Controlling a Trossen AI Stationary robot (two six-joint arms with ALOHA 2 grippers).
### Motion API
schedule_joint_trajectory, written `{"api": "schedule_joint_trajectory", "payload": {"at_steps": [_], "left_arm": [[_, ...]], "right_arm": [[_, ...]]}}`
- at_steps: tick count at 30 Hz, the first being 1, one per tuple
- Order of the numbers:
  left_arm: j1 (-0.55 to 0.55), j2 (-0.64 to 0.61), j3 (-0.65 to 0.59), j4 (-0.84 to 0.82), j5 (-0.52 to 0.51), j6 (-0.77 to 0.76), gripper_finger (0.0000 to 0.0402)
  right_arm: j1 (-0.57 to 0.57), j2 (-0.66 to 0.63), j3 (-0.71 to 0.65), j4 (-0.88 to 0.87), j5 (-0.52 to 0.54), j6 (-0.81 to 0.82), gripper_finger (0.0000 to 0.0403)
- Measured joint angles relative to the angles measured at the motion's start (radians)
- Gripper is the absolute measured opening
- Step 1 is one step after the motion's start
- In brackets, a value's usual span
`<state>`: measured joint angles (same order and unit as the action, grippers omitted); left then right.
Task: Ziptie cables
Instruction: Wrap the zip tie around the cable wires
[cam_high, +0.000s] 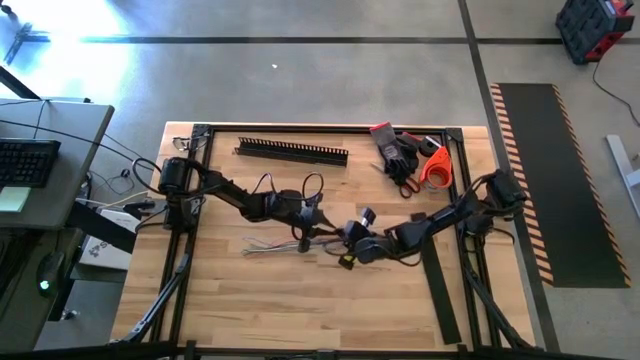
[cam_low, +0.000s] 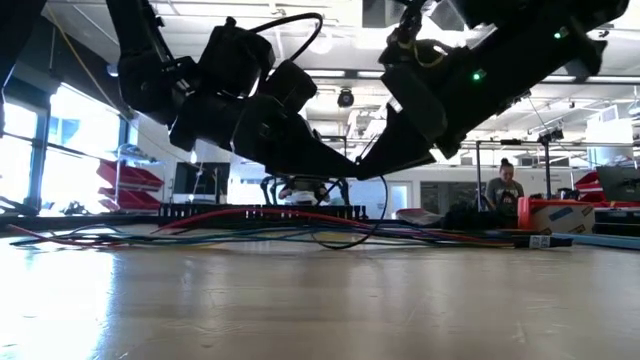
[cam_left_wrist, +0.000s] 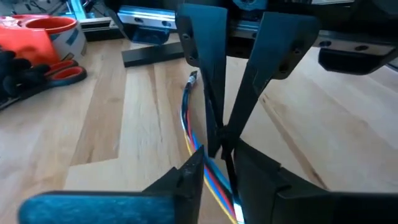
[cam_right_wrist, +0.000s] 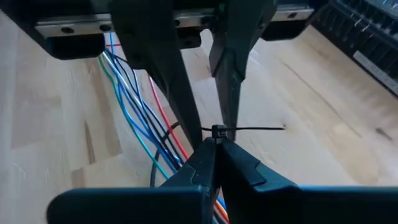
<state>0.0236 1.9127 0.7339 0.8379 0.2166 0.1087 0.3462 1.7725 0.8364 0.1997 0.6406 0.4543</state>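
Note:
The fingers of both grippers crowd at the ziptie's head, so the robot's right gripper needs to open and take the ziptie's loop lower down (cam_low: 386, 196), leaving the head clear for the left gripper.
The cables (cam_high: 275, 246) are a loose bunch of thin red, blue, green and yellow wires lying along the table's middle, also seen in the low view (cam_low: 200, 228). A thin black ziptie (cam_right_wrist: 217, 131) is looped around them; its loop (cam_low: 340, 240) hangs below the fingertips and its tail (cam_right_wrist: 267, 129) sticks out sideways. My left gripper (cam_high: 318, 238) and my right gripper (cam_high: 336, 245) meet tip to tip just above the bunch, the right one shut on the ziptie, the left one still closing. My left gripper (cam_left_wrist: 217, 165) comes slanting down from the table's left. Its fingertips (cam_right_wrist: 227, 121) close on the ziptie right at its head (cam_right_wrist: 217, 131), above the cables; which part lies between them I cannot tell. My right gripper (cam_right_wrist: 217, 144) pinches the ziptie's head (cam_right_wrist: 219, 132) at its fingertips, slanting down from the table's right. The loop hangs below around the wires, and the tail (cam_right_wrist: 267, 129) points out to one side. The wires rest on the table.
A long black slotted duct (cam_high: 291, 151) lies near the far edge. Black gloves, scissors and an orange tape holder (cam_high: 412, 160) sit at the far right. A flat black strip (cam_high: 441, 292) lies near the right edge. A person (cam_low: 505, 187) stands in the room beyond.

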Motion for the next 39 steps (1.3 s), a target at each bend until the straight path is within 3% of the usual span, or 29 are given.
{"api": "schedule_joint_trajectory", "payload": {"at_steps": [6, 13, 17, 24, 29, 32, 39], "left_arm": [[-0.011, 0.000, 0.000, 0.000, 0.000, -0.002, 0.0009], [-0.042, -0.001, 0.002, -0.002, -0.025, 0.049, 0.0000], [-0.070, -0.023, 0.009, 0.003, -0.046, 0.056, 0.0000], [-0.086, -0.031, 0.008, -0.015, -0.083, 0.103, 0.0000], [-0.092, -0.038, 0.008, -0.033, -0.084, 0.106, 0.0000], [-0.093, -0.075, 0.008, -0.043, -0.083, 0.112, 0.0000], [-0.069, -0.113, 0.007, -0.109, -0.080, 0.122, 0.0000]], "right_arm": [[0.019, 0.000, 0.000, -0.005, 0.010, -0.018, 0.0000], [0.043, -0.009, 0.000, -0.074, -0.003, -0.040, 0.0012], [0.059, -0.060, 0.000, -0.125, -0.027, -0.042, 0.0062], [0.087, -0.165, 0.000, -0.248, -0.022, -0.007, 0.0185], [0.088, -0.178, 0.000, -0.281, 0.000, 0.092, 0.0220], [0.075, -0.141, 0.000, -0.242, -0.004, 0.131, 0.0222], [0.032, 0.014, 0.000, 0.056, -0.039, 0.079, 0.0222]]}}
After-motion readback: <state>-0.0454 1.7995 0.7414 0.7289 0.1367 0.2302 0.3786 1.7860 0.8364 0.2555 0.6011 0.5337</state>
